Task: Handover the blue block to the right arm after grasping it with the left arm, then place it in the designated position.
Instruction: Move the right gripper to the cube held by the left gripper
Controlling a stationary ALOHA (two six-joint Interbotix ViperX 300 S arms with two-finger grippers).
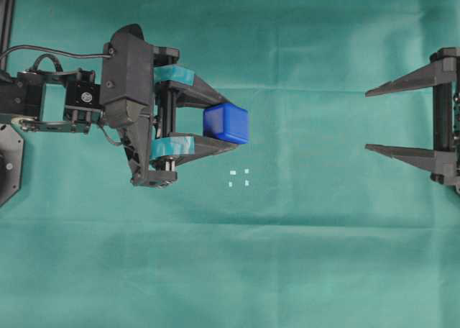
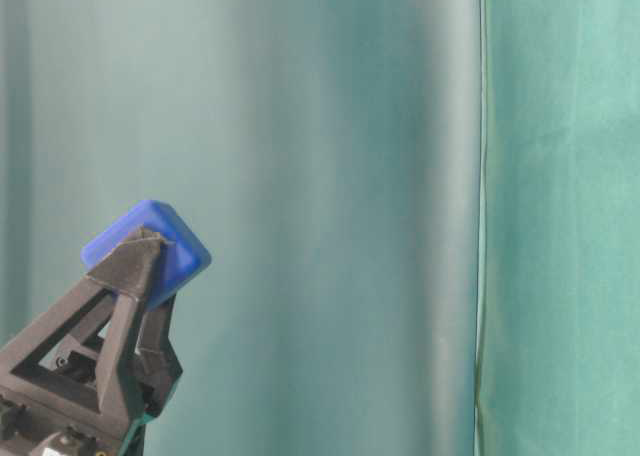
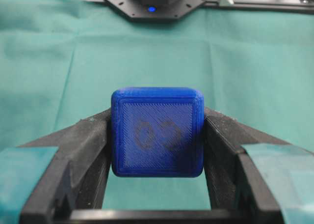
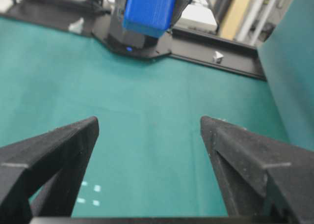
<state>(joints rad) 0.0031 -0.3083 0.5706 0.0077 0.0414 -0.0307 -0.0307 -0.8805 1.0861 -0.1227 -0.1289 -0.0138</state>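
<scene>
The robot's right gripper will close on the top and bottom side [image 1: 226,121] [image 4: 150,8] of the blue block, because the left gripper's fingers cover the block's other sides.
The blue block [image 1: 226,123] is a small bright blue cube pinched between the teal-taped fingers of my left gripper [image 1: 228,124], lifted off the green cloth. From the left wrist, the blue block [image 3: 157,133] fills the gap between both black fingers, a faint embossed mark on its face. The table-level view shows the blue block [image 2: 150,246] raised at the fingertips. My right gripper [image 1: 366,119] stands open at the right edge, empty and well apart from the cube. The designated position [image 1: 239,178], a small square of white marks, lies just below the held cube. The right wrist view shows the blue block [image 4: 148,10] ahead and the designated position [image 4: 88,194] low left.
Green cloth covers the table. The left arm's black base [image 4: 140,44] sits at the far side in the right wrist view. A vertical seam in the green backdrop [image 2: 481,216] shows in the table-level view.
</scene>
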